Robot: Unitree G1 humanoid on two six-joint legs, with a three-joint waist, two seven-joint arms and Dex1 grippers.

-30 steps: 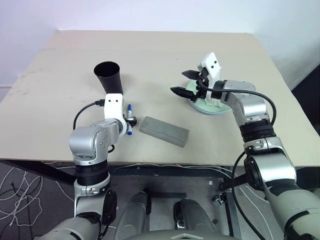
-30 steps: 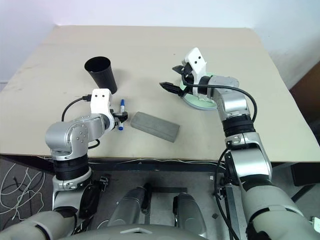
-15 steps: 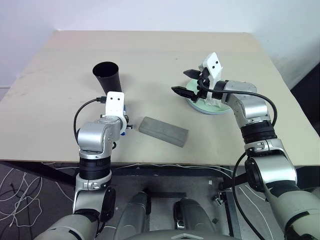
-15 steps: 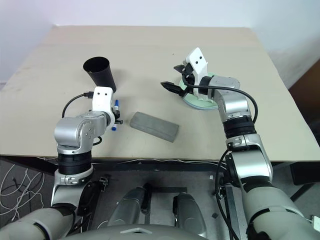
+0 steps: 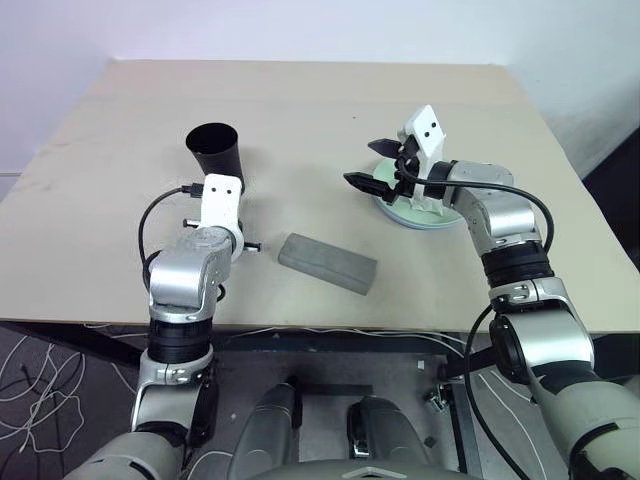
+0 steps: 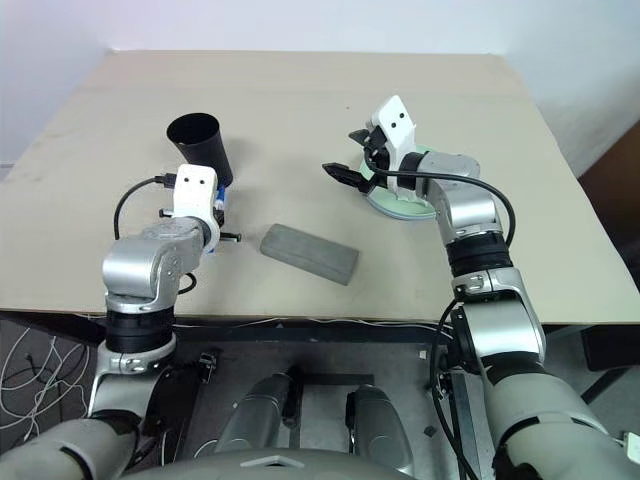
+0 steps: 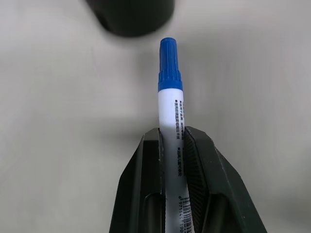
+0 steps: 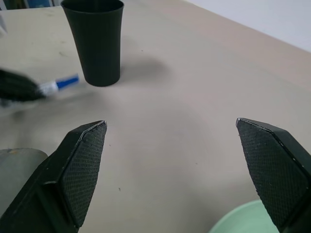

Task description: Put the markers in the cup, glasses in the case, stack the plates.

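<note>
Next, I let go of the white marker with my left gripper inside the opening of the upright black cup (image 5: pixel 215 143) (image 7: pixel 132 12).
My left gripper (image 7: pixel 171 135) is shut on a white marker (image 7: pixel 170 104) with a blue cap, held a little above the table. The capped end points at the black cup (image 5: pixel 215 150), which stands upright just beyond it. The same marker (image 8: pixel 59 84) shows beside the cup (image 8: pixel 95 41) in the right wrist view. A grey case (image 5: pixel 327 262) lies closed near the front edge. My right gripper (image 5: pixel 362 163) hovers open and empty over the near-left edge of a pale mint green plate (image 5: pixel 428 217), which has a light blue rim under it. The glasses are out of view.
The beige table (image 5: pixel 300 100) is bare behind the cup and the plates. Its front edge runs close in front of the case. Cables hang below the table's front left.
My left gripper has shut on the blue-capped marker, lifted it off the table and swung its tip toward the cup. The right arm has kept still.
</note>
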